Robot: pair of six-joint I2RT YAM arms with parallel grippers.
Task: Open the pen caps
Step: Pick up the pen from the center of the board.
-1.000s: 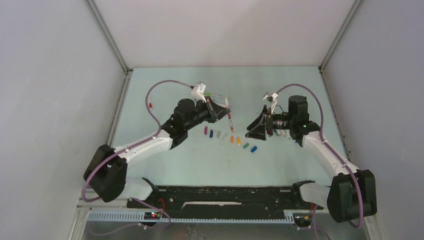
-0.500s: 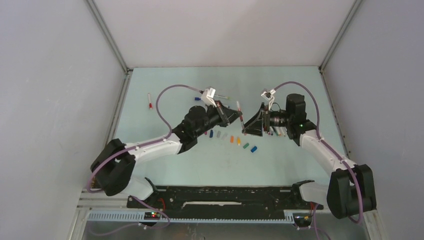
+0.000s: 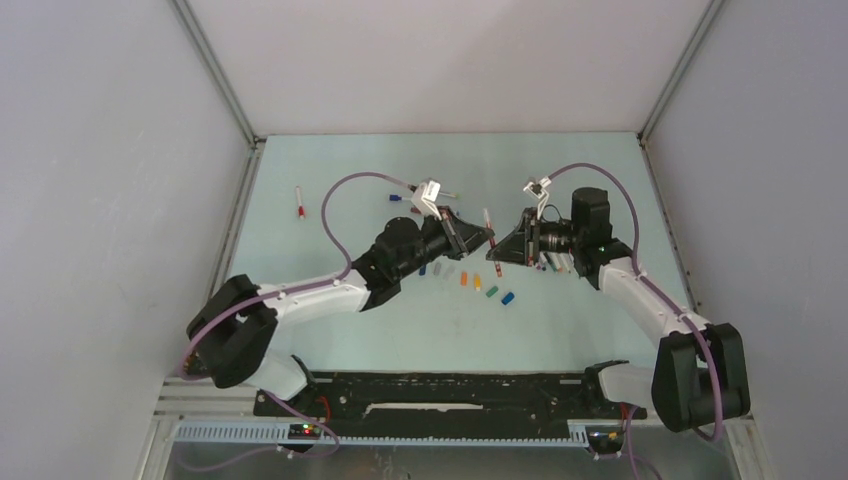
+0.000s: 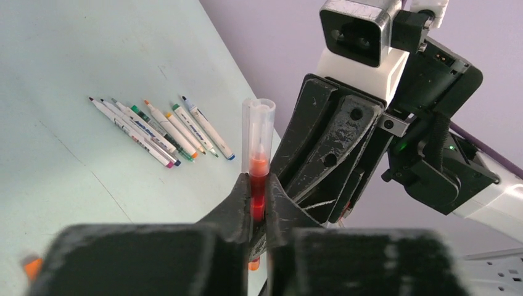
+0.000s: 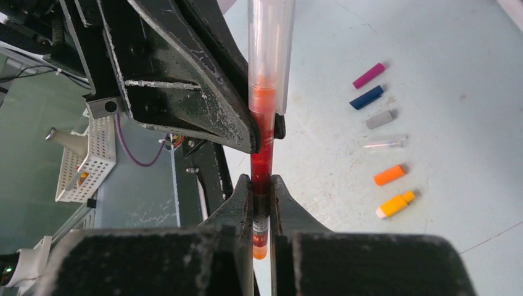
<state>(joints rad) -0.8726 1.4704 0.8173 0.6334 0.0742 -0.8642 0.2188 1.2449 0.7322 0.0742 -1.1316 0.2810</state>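
The left gripper is shut on the pen's red part below the clear cap, so it should open, grip the cap itself (image 4: 261, 132) and pull while the right gripper holds the body of the pen.
One pen (image 5: 261, 157) with a red body is gripped by both grippers above the table. My left gripper (image 4: 257, 192) is shut on its red part just below the clear cap (image 4: 259, 123). That cap (image 5: 270, 43) sticks out past the left fingers (image 5: 203, 105). My right gripper (image 5: 261, 188) is shut on the printed barrel, and the orange end pokes out below. In the top view the pen (image 3: 487, 217) juts toward the back where the left gripper (image 3: 485, 238) meets the right gripper (image 3: 494, 254). Several loose pen caps (image 3: 463, 279) lie in a row below.
Loose caps on the table include magenta (image 5: 369, 75), blue (image 5: 366, 97), grey (image 5: 380, 119), clear (image 5: 385, 142) and orange (image 5: 389, 175). Several uncapped pens (image 4: 161, 131) lie side by side under the right arm. One more pen (image 3: 298, 204) lies at back left.
The left arm carried the pen rightward to the right gripper. The right gripper, open before, has closed on the barrel, so both now hold the same pen.
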